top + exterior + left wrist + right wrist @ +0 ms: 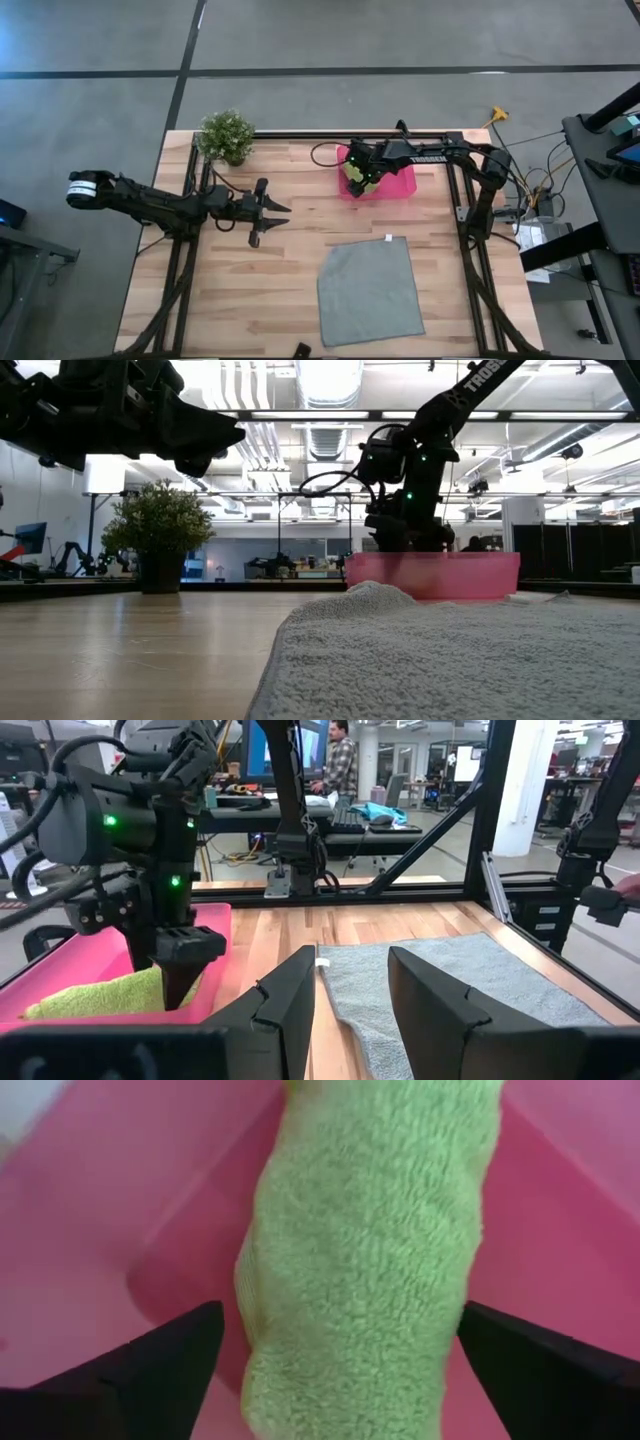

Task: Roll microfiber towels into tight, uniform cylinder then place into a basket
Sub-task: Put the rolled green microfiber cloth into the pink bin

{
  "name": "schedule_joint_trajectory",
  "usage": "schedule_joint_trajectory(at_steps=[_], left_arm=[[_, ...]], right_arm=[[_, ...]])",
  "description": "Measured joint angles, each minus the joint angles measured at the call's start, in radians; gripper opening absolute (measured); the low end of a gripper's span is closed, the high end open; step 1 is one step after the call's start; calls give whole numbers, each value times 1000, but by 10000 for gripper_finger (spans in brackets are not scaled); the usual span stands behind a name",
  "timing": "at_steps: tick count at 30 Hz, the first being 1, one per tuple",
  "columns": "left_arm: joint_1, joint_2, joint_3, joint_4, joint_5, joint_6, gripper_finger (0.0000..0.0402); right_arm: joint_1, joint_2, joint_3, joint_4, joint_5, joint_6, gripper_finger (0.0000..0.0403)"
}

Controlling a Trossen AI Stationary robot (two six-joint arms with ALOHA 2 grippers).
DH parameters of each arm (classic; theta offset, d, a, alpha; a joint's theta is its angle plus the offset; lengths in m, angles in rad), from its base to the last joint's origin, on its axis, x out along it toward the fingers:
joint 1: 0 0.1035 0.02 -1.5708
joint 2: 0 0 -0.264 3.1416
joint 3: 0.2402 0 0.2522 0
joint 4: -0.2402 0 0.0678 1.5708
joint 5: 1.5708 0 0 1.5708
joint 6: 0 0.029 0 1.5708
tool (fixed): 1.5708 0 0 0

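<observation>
Next, I close my right gripper outside the pink basket, beside its near corner (341,200) toward my left gripper, to push the basket back.
The lime green towel (360,1260), rolled into a cylinder, lies inside the pink basket (400,186) at the table's far right. My right gripper (340,1315) hangs over it pointing steeply down, open, one finger on each side of the roll. The grey towel (370,290) lies spread flat on the table near the front edge, its white tag (389,238) at the far edge. My left gripper (266,212) hovers level above the table's left half, open with nothing between its fingers. My right gripper straddles the green roll from above, the roll running between its fingers. One finger (170,1370) stands clear of the towel. Whether the other finger (530,1370) touches the roll's side, I cannot tell. The roll rests on the basket's floor.
A small potted plant (226,135) stands at the far left corner. Black frame rails (300,134) run along the table's far edge and both sides. Bare wood lies between the left gripper and the grey towel.
</observation>
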Motion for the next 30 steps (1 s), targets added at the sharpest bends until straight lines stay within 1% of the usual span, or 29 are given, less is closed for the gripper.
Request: schedule_joint_trajectory(at_steps=[6,7,11,14,16,25,30], left_arm=[[0,-5,0,0,0,0,114],[0,-5,0,0,0,0,114],[0,-5,0,0,0,0,114],[0,-6,0,-1,0,0,114],[0,-6,0,-1,0,0,114],[0,-6,0,-1,0,0,114],[0,-6,0,-1,0,0,114]], right_arm=[[-1,-4,-1,0,-9,35,395],[-1,-7,-1,11,-35,56,395],[2,-8,8,76,-214,101,395],[6,-8,19,119,-272,132,395],[6,-8,25,127,-287,135,395],[6,-8,5,136,-288,135,395],[6,-8,-7,234,-288,127,395]])
